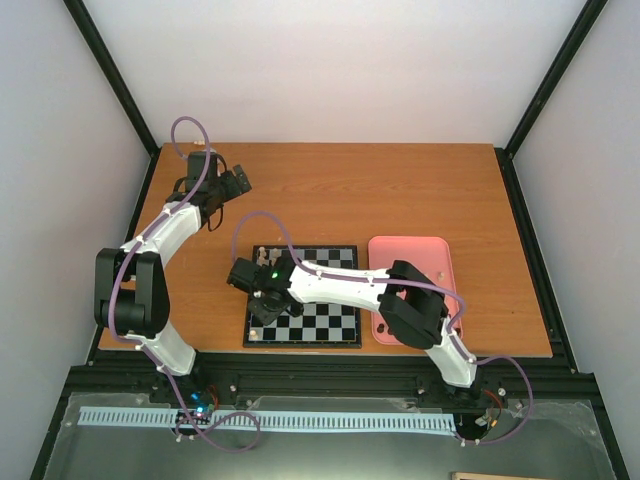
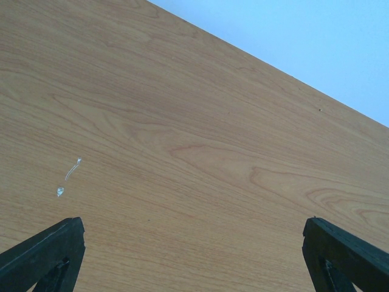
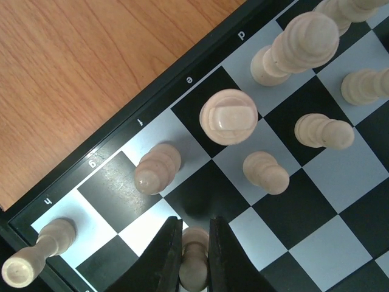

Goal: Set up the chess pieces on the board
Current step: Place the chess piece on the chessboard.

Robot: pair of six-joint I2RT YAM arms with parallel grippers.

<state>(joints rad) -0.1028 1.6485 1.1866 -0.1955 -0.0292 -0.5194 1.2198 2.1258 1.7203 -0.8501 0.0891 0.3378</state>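
I need to set the cream pawn down with my right gripper and let go of it on the dark square (image 1: 269, 310) (image 3: 202, 198) in front of the rounded cream piece.
In the right wrist view my right gripper (image 3: 196, 228) is shut on a cream chess piece (image 3: 196, 258), a small pawn held just above the board (image 3: 316, 243) near its lettered edge. Several other cream pieces stand close by: a broad-topped one (image 3: 228, 117), a rounded one (image 3: 157, 168), a pawn (image 3: 265, 172) and a tall one (image 3: 298, 45). From above, the right gripper (image 1: 262, 300) hangs over the left part of the board (image 1: 300, 343), with cream pieces (image 1: 268, 252) along its far-left edge. My left gripper (image 1: 238, 182) is open over bare wood at the far left, and its fingers (image 2: 42, 255) have nothing between them.
A pink tray (image 1: 410, 260) lies right of the board, partly under the right arm. The wooden table (image 1: 400, 190) stretches behind the board. White walls with black frame posts close in the sides and back.
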